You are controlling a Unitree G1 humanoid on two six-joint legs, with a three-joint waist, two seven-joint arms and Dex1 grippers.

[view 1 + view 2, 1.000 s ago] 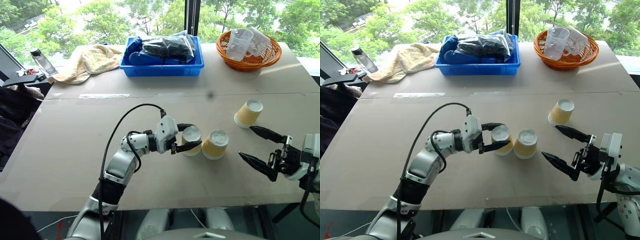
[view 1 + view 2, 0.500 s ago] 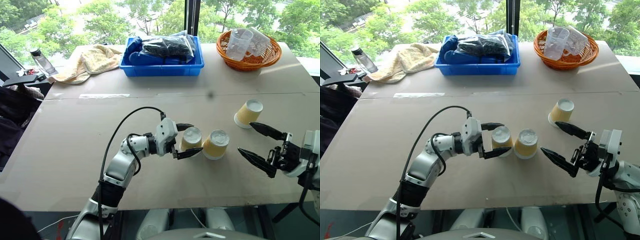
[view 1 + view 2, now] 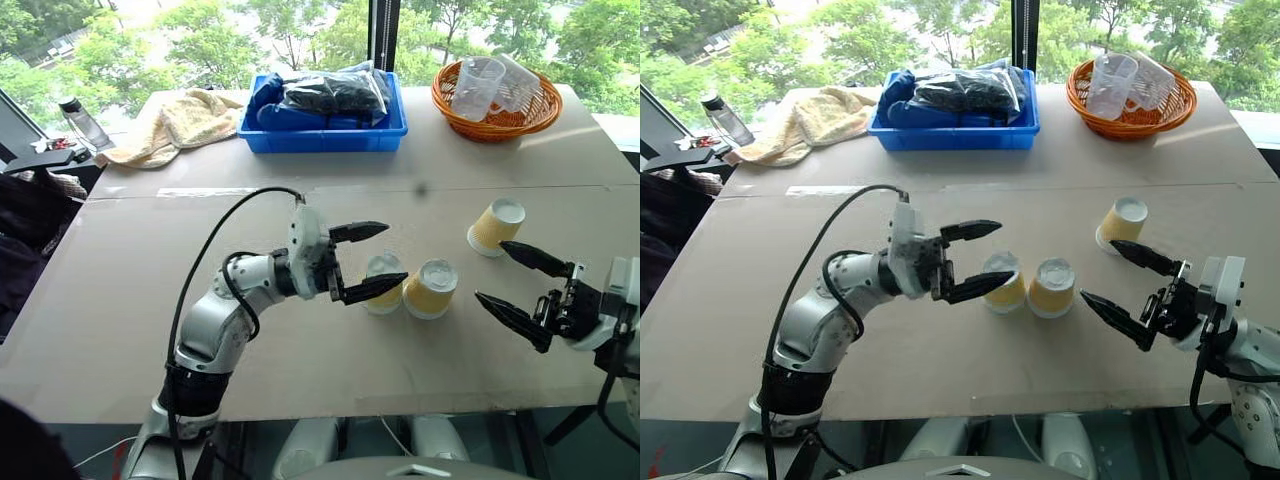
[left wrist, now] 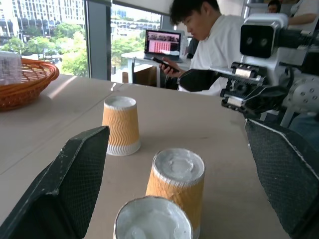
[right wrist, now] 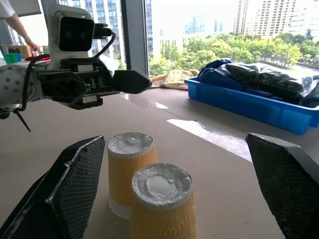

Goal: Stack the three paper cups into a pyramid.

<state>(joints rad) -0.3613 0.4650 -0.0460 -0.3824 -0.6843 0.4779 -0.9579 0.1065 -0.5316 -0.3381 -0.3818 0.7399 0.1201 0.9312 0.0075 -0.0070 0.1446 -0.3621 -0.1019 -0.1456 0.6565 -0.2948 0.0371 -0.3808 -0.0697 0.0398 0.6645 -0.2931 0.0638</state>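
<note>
Next, the right gripper closes around the sides of the third cup (image 3: 494, 228), apart from the pair, nearer the orange basket.
Three paper cups stand upside down on the table, white bases up. Two are side by side at mid-table, the left cup (image 3: 384, 272) touching or nearly touching the middle cup (image 3: 432, 289). The third cup (image 3: 495, 226) stands apart, farther back on the right. My left gripper (image 3: 376, 260) hangs open above the table just left of the left cup, its lower finger crossing in front of that cup, and holds nothing. My right gripper (image 3: 491, 272) is open and empty, right of the pair and in front of the third cup. The pair also appears in the right wrist view, left cup (image 5: 130, 164) and middle cup (image 5: 162, 204).
A blue bin (image 3: 325, 135) of dark bags stands at the back centre. An orange basket (image 3: 497, 120) with clear measuring cups is at the back right, with a yellow towel (image 3: 175, 122) and a bottle (image 3: 85, 122) at the back left. A person (image 4: 214, 45) sits beyond the table's right end.
My left gripper opened off the left cup, then rose and drew back a little to the left. That cup stays on the table. The right gripper has hardly moved.
</note>
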